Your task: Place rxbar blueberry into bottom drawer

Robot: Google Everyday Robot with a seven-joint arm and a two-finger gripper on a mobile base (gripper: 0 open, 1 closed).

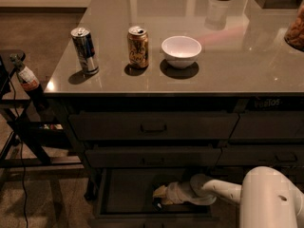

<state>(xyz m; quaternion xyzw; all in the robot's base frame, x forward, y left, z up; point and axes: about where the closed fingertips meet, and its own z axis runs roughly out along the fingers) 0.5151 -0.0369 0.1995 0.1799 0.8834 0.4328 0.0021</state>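
My gripper should release the rxbar blueberry near the middle of the bottom drawer's dark bottom [151, 202], toward the drawer's front edge.
The bottom drawer [123, 194] is pulled open under the counter, lowest of three, with a flat dark inside. My gripper [160, 194] reaches into it from the right on the white arm [223, 191], low over the drawer floor near the middle. A small dark-blue piece, the rxbar blueberry [158, 203], shows just under the gripper's tip. I cannot tell whether it is held or lies on the drawer floor.
On the counter [228, 65] stand a blue-silver can [85, 50], a gold can [137, 47] and a white bowl [181, 51]. The two handled drawers [153, 126] above are shut. A dark stand with a bottle [26, 77] is at the left.
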